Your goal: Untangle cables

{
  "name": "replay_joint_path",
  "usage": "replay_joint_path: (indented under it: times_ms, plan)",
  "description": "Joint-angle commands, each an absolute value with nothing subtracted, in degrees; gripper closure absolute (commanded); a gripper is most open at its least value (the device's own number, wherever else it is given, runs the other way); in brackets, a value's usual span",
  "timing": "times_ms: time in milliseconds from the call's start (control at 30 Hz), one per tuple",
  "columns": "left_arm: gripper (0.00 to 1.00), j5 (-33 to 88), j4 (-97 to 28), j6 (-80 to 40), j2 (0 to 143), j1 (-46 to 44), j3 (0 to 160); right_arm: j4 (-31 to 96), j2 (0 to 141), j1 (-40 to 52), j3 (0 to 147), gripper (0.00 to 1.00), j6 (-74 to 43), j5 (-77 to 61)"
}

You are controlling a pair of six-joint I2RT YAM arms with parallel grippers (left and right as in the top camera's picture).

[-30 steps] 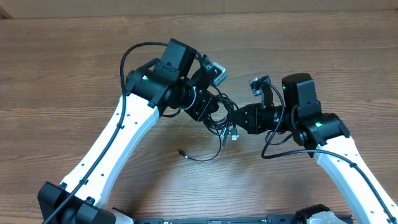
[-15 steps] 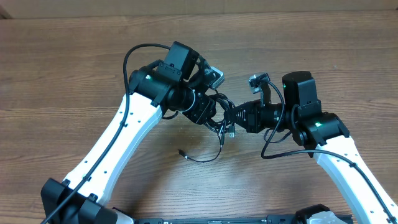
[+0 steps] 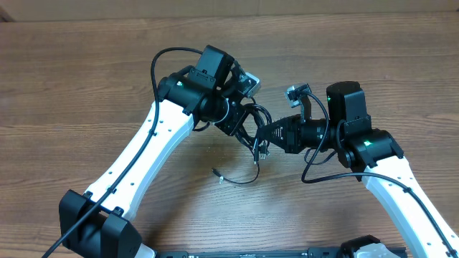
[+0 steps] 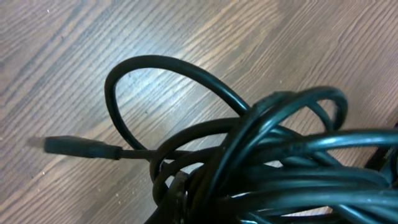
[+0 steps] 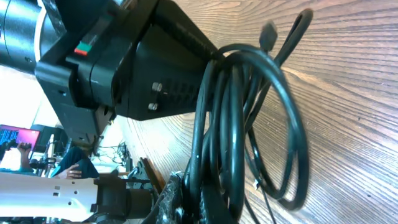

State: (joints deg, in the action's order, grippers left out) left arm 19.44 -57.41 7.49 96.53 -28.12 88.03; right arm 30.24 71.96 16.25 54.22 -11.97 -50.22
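Observation:
The robot's right gripper clamps several cable loops pressed together, so it should open, back away until the loops spread, and pinch fewer strands of cable (image 5: 236,165) while the left gripper holds.
A bundle of thin black cables (image 3: 255,135) hangs knotted between my two grippers above the wooden table. My left gripper (image 3: 240,127) is shut on the bundle's left side; the coils (image 4: 286,162) fill the left wrist view. My right gripper (image 3: 274,134) is shut on the bundle's right side, and the loops (image 5: 249,124) stand in front of it in the right wrist view. One loose cord trails down to a small plug end (image 3: 216,172) lying on the table. Another plug end (image 4: 68,147) shows in the left wrist view.
The wooden table (image 3: 86,86) spreads all round. Both white arms reach in from the front edge and meet near the middle. Thicker black wires (image 3: 161,61) run along the arms.
My left arm has shifted a little right and back with the bundle. The trailing cord's plug end has slid slightly right on the table. The right arm has hardly moved.

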Motion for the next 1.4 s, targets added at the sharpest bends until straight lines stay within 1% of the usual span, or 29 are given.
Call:
replay_joint_path:
  times_ms: [0, 67, 133, 200, 300, 367, 400, 433, 467, 500, 533, 600, 733, 900, 1000, 1067, 1200, 1367]
  plan:
    - [0.96, 17.4, -56.7, 6.1, 96.6, -27.2, 89.6, 30.6, 71.9, 16.4, 55.1, 0.96, -11.9, -53.2]
    - [0.96, 16.3, -57.0, 6.0, 96.4, -26.5, 90.0, 32.1, 71.9, 16.4, 55.1, 0.96, -11.9, -51.5]
    - [0.96, 15.9, -57.1, 6.0, 95.7, -25.6, 90.1, 35.4, 71.9, 16.4, 55.1, 0.96, -11.9, -46.0]
    - [0.96, 15.9, -57.1, 5.9, 94.7, -24.5, 90.1, 40.2, 71.9, 16.4, 55.1, 0.96, -11.9, -37.1]
    - [0.96, 16.2, -57.1, 6.0, 92.7, -22.8, 90.1, 48.4, 71.9, 16.4, 55.1, 0.96, -12.3, -19.7]
    - [0.96, 16.4, -57.1, 6.0, 91.6, -22.2, 90.1, 51.7, 71.9, 16.4, 55.1, 0.96, -13.9, -12.3]
    - [0.96, 16.4, -57.1, 6.0, 91.1, -22.1, 90.1, 53.0, 71.9, 16.4, 55.1, 0.95, -14.4, -9.4]
    - [0.96, 16.4, -57.1, 6.0, 90.7, -22.1, 90.1, 53.8, 71.9, 16.4, 55.1, 0.91, -14.5, -7.9]
    - [0.96, 16.5, -57.1, 6.0, 90.3, -22.1, 90.1, 54.2, 71.9, 16.4, 55.1, 0.83, -14.6, -6.9]
    - [0.96, 16.5, -57.2, 6.0, 90.1, -22.1, 90.1, 54.3, 71.9, 16.4, 55.1, 0.75, -14.6, -6.4]
    - [0.96, 16.6, -57.2, 5.9, 89.8, -22.1, 90.1, 54.3, 71.9, 16.4, 55.1, 0.71, -14.7, -6.0]
    - [0.96, 16.6, -57.2, 5.5, 89.7, -22.2, 90.1, 53.7, 71.9, 16.4, 55.1, 0.69, -15.0, -6.1]
    - [0.96, 18.1, -58.0, 5.1, 89.7, -22.2, 90.1, 50.9, 71.9, 16.4, 55.2, 0.69, -14.9, -10.1]
    - [0.96, 18.1, -59.5, 5.1, 89.7, -22.2, 90.1, 43.9, 71.9, 16.4, 55.5, 0.7, -14.5, -20.9]
    - [0.96, 18.1, -59.8, 3.6, 89.7, -22.5, 90.1, 41.1, 71.9, 16.4, 57.6, 0.73, -14.4, -25.7]
    - [0.96, 18.6, -59.7, 2.5, 89.7, -23.1, 90.1, 40.9, 71.9, 16.4, 59.2, 0.74, -12.2, -28.0]
    - [0.96, 19.5, -59.4, 1.5, 89.7, -25.1, 90.1, 41.1, 71.9, 17.0, 61.9, 0.75, -10.1, -28.6]
    - [0.96, 19.5, -59.3, -5.5, 89.7, -27.6, 90.1, 41.1, 71.9, 19.9, 62.3, 0.76, -6.6, -27.5]
